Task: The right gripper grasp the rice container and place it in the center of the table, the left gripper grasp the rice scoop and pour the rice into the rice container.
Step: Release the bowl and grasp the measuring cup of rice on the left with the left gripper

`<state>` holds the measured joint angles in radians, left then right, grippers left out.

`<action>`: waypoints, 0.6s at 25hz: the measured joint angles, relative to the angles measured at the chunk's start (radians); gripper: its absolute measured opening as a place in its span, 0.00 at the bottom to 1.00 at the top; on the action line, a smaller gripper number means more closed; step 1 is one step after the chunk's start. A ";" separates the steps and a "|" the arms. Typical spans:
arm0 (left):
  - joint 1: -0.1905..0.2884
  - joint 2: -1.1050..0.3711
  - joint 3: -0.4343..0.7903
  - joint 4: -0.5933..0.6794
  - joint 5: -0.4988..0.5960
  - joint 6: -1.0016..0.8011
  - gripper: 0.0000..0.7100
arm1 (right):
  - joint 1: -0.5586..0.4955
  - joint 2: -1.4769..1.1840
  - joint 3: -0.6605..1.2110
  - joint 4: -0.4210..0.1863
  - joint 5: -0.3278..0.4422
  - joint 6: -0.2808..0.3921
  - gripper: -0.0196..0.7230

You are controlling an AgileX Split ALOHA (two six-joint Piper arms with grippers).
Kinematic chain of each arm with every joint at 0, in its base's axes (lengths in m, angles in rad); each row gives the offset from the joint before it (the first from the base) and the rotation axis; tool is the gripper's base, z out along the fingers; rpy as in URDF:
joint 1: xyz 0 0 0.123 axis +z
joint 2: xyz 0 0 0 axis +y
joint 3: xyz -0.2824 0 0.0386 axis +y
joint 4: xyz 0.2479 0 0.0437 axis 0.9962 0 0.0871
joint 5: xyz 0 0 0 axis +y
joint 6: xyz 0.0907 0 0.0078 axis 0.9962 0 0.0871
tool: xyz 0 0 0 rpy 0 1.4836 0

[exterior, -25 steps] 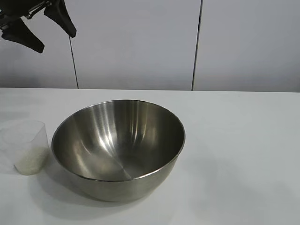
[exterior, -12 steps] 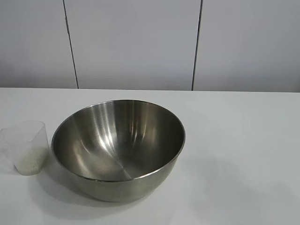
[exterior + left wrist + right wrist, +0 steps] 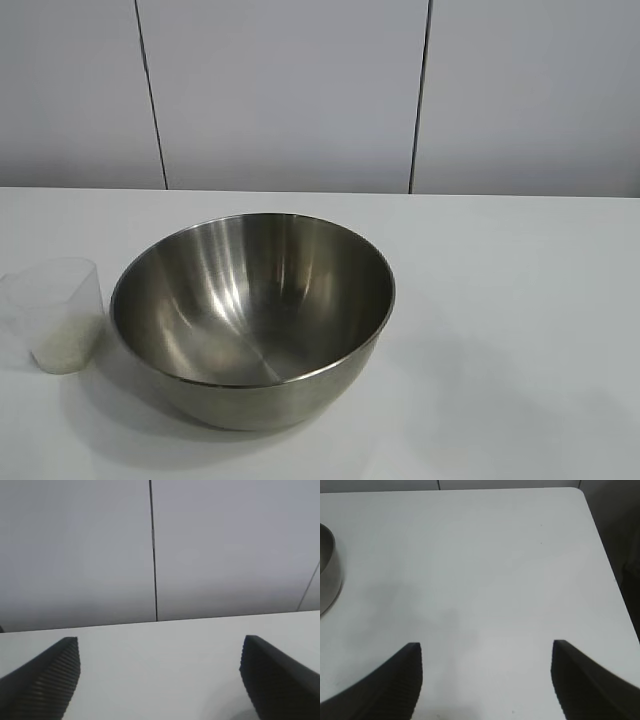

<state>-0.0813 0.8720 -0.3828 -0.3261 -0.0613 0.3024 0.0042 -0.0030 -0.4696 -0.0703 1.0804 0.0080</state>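
I need to close my left gripper on the handle [image 3: 6, 287] of the rice scoop, on the side away from the steel bowl.
The rice container [image 3: 252, 315], a large shiny steel bowl, stands upright on the white table [image 3: 520, 300] left of centre; its inside shows no rice. The rice scoop [image 3: 55, 313], a small cloudy plastic cup, stands just left of the bowl with the rice [image 3: 62, 346] heaped in its bottom. Neither gripper shows in the exterior view. My left gripper [image 3: 159, 672] is open and empty over bare table, facing the wall. My right gripper [image 3: 486, 672] is open and empty over bare table; the bowl's rim [image 3: 329, 570] shows at that view's edge.
A grey panelled wall [image 3: 300, 90] with dark seams rises behind the table. The table's rounded far corner and side edge [image 3: 592, 525] show in the right wrist view, with a dark drop beyond.
The left gripper, seen a second ago at the upper left of the exterior view, has left that view. The bowl and the cup have not moved.
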 joint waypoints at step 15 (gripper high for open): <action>-0.117 0.150 0.382 0.215 -0.564 -0.324 0.77 | 0.000 0.000 0.001 0.000 0.000 0.000 0.69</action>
<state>-0.1985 1.0222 -0.0008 -0.1109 -0.6255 -0.0220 0.0042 -0.0030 -0.4683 -0.0703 1.0804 0.0080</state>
